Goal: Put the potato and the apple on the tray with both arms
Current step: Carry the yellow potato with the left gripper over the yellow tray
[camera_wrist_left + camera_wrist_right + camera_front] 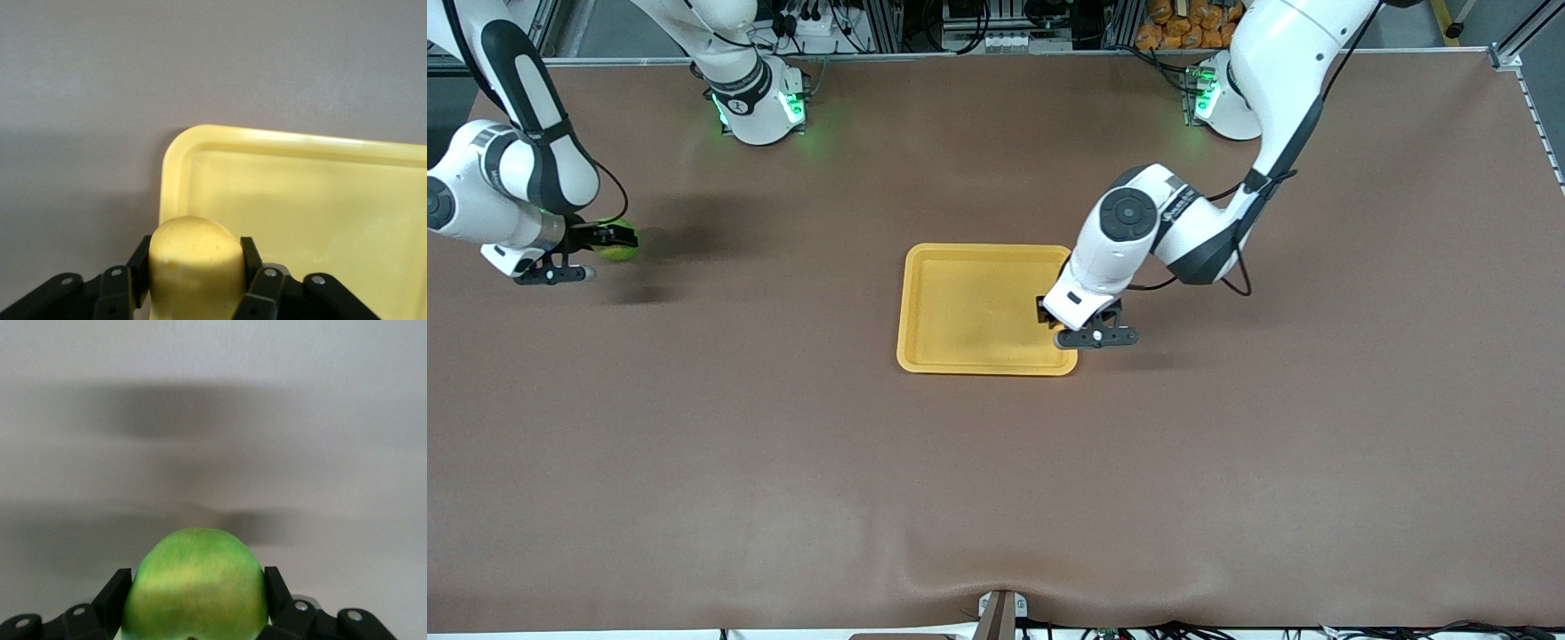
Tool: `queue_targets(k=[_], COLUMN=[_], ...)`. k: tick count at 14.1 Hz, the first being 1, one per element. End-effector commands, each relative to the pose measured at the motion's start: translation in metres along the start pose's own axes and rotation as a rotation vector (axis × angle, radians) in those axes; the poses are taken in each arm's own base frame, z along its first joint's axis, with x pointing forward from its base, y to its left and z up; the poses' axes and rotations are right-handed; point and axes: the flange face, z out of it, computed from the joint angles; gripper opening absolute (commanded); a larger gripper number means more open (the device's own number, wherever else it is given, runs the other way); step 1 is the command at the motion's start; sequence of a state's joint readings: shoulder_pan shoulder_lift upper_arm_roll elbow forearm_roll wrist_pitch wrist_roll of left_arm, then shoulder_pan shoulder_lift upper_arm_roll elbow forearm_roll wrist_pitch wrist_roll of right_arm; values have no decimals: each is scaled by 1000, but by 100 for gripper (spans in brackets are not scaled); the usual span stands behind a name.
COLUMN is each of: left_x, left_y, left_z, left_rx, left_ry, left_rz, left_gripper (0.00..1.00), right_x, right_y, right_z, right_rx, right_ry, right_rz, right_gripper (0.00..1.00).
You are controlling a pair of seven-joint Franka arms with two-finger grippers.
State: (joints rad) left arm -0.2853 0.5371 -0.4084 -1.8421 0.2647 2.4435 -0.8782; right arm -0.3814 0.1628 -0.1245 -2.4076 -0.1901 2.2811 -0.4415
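My left gripper has the potato. I need to put it down inside the yellow-orange tray's far left rounded corner (1042, 338) (241, 257), just within the tray's rim.
The yellow-orange tray (969, 307) lies in the middle of the table. My left gripper (1045, 311) hangs over the tray's rim at the left arm's end, shut on the potato (193, 263), a smooth yellow lump between the black fingers (252, 257). In the front view the wrist hides the potato. The left wrist view shows the tray (320, 200) and its rounded corner just below. My right gripper (609, 238) is over the bare table toward the right arm's end, well away from the tray, and is shut on the green apple (619, 242), which fills the gap between its fingers (277, 587) in the right wrist view.
The two arm bases (760, 107) (1218, 98) stand at the table's edge farthest from the front camera. A small bracket (1000, 613) sits at the nearest edge. Brown table surface surrounds the tray on all sides.
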Motion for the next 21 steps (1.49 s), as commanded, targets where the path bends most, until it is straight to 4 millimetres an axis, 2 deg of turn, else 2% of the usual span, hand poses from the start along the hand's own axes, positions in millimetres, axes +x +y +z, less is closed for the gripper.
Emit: queue_targets(k=[1,4,6,8,11,12,13,14,15,16,17,21], left_x=[-1,-7,-9,-7,-6,-6,-7,-6,-6,-6,-4,6], left_y=[26,40,46,43,39,39,40,40,40,41,40,34], left_z=[17,36,50,54,60,61,61,60,60,59,58,46], left_rx=[28,63,64,86,107,109,109,108,108,108,108,105], left_ry=[23,56,46,68,80,82,83,84,84,86,88,106], left_rz=[27,35,35,61,81,86,89,88,88,92,104,114], left_gripper=[24,27,35,48,55,56,60,71,90,100,100,100], right_x=[15,30,38,44,52,56,59,62,65,69,71,81], right_y=[-9,-18,-23,-31,-47,-57,-66,-72,-83,-94,-105,-171], right_z=[-30,-49,-63,-75,-92,-95,-99,-102,-105,-110,-110,-124], right_rx=[-23,-30,-14,-5,22,30,43,49,51,57,55,47], right_ry=[-5,0,-6,-25,-39,-38,-34,-36,-40,-41,-53,-48], right_rz=[-31,-47,-48,-58,-72,-83,-89,-97,-112,-102,-71,-37], right_gripper=[0,0,0,0,0,0,0,0,0,0,0,0])
